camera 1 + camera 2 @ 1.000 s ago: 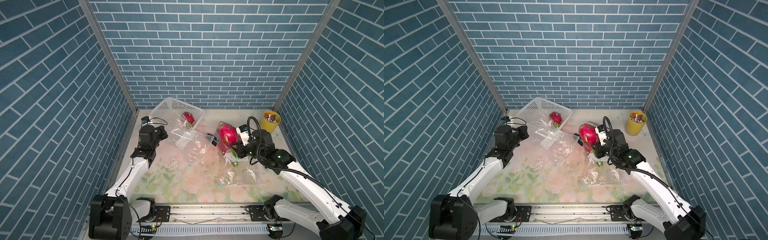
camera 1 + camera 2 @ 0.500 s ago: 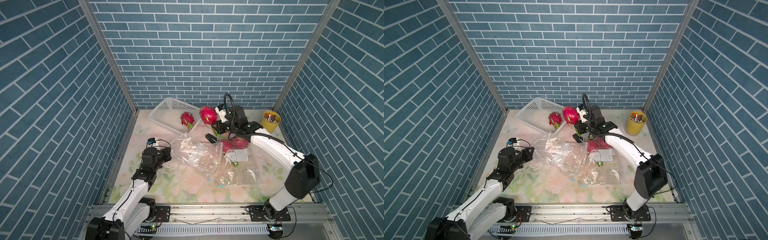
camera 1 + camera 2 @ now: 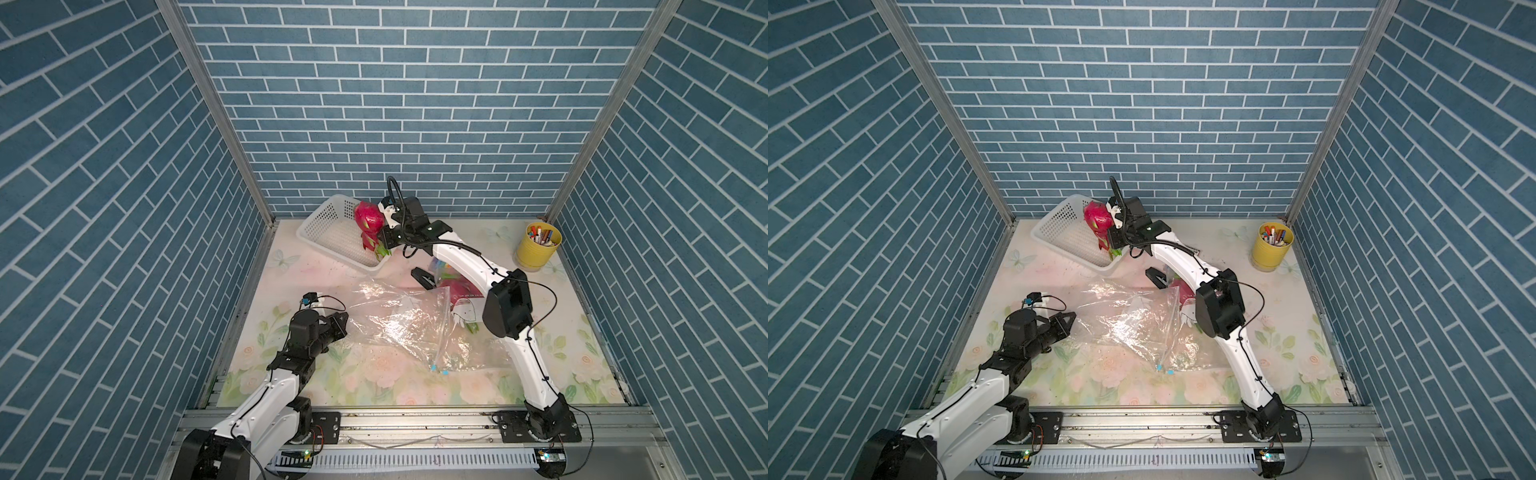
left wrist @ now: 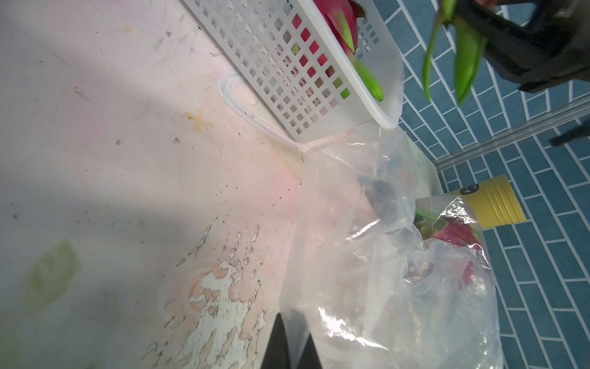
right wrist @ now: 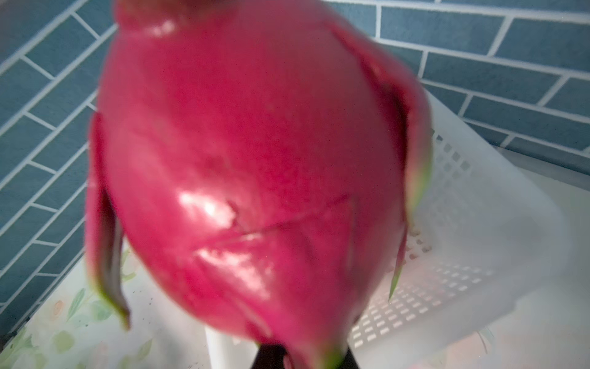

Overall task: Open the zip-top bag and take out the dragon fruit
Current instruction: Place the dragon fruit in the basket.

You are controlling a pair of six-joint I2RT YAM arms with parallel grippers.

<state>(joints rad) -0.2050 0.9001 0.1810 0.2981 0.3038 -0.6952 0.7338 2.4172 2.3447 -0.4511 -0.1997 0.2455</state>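
Next, I open my right gripper to let go of the pink dragon fruit in the white basket [image 3: 385, 249], beside the second dragon fruit. The held fruit is now in the air over the basket.
My right gripper [image 3: 381, 227] [image 3: 1112, 231] is shut on the lower end of a pink dragon fruit [image 3: 367, 215] [image 3: 1095, 216] and holds it in the air over the white basket [image 3: 328, 216] [image 3: 1059, 217]. The right wrist view is almost filled by this fruit [image 5: 255, 159], with the fingers just showing beneath it at the gripper [image 5: 303, 354]. The clear zip-top bag [image 3: 407, 320] [image 3: 1133, 326] lies crumpled mid-table. My left gripper [image 3: 343, 322] [image 3: 1072, 320] [image 4: 292, 345] is shut on its near-left edge, and plastic [image 4: 367, 255] shows pinched between the jaws.
A second dragon fruit [image 3: 369, 242] [image 4: 338, 16] lies in the basket. Another dragon fruit [image 3: 453, 286] [image 4: 456, 236] sits in a plastic bag under my right forearm, beside a black clip-like object [image 3: 424, 276]. A yellow cup [image 3: 538, 249] [image 3: 1272, 247] of pens stands back right.
My right arm has carried the dragon fruit from mid-table back to above the basket. My left arm has drawn toward the front and slightly right, dragging the bag's edge with it.
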